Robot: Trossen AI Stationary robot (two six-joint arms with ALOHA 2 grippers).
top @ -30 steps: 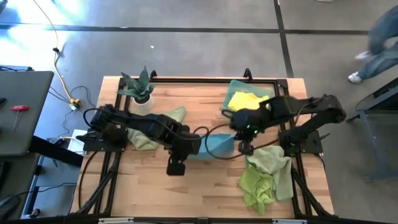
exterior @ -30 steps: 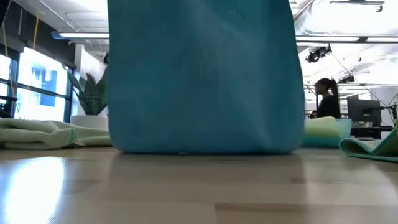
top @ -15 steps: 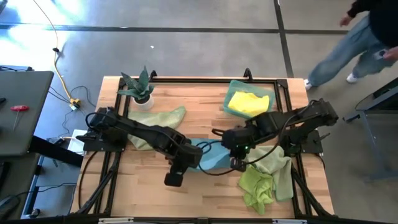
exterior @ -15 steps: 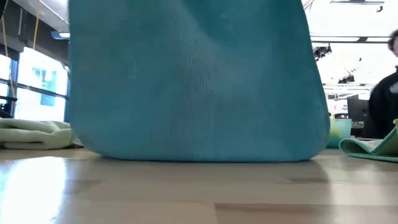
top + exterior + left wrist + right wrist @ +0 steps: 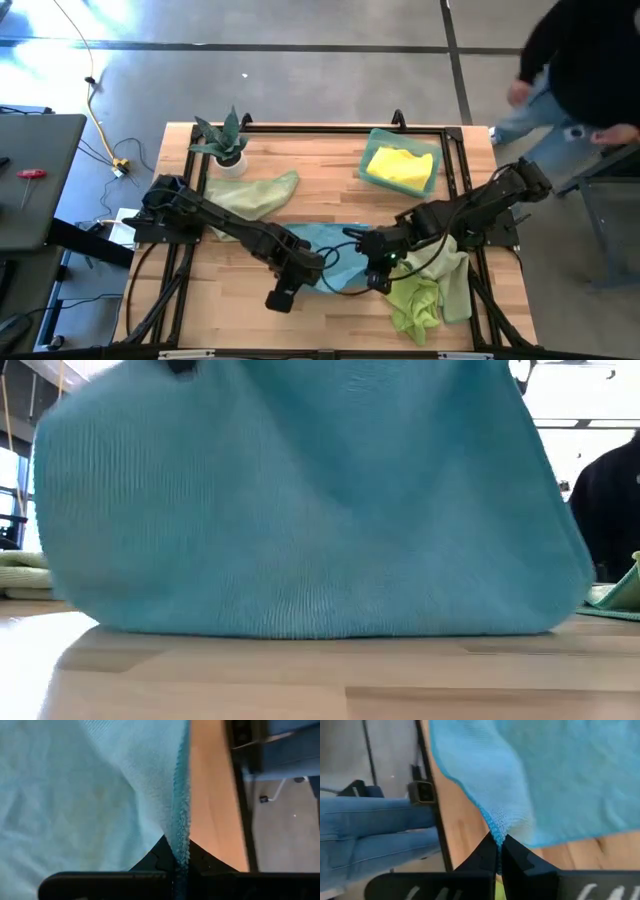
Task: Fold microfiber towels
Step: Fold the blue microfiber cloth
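My right gripper is going to let go of the light blue towel on the wood [image 5: 326, 254] between the pale sage and lime towels.
A light blue towel [image 5: 330, 250] hangs between my two grippers at the table's middle, near the front; its lower part rests on the wood in the low view [image 5: 310, 540]. My left gripper [image 5: 300, 268] is shut on the towel's edge [image 5: 181, 840]. My right gripper [image 5: 372, 258] is shut on another edge [image 5: 496, 832]. A pale sage towel [image 5: 250, 195] lies crumpled behind my left arm. Lime and mint towels [image 5: 425, 285] lie heaped at the front right. A yellow towel [image 5: 400, 165] lies in a green tray. My left gripper pinches the blue towel's stitched edge [image 5: 181, 851] between its two fingers; the edge runs straight out from between the fingertips. The cloth spreads away from the hold and reaches down to the table. My right gripper pinches the towel's edge at a corner-like point [image 5: 496, 836] between its fingertips. The cloth fans out from the hold, held up, with its lower part on the wood.
A small spiky plant in a white pot [image 5: 226, 145] stands at the far left. The green tray [image 5: 372, 145] sits at the far right. A person [image 5: 585, 60] passes beyond the table's right side. Bare wood [image 5: 330, 310] lies along the front edge.
Both grippers have gone toward the table's near edge, carrying the blue towel with them. The towel has come nearer the low camera and spread wider, its lower part trailing on the wood. The person has walked closer along the right side.
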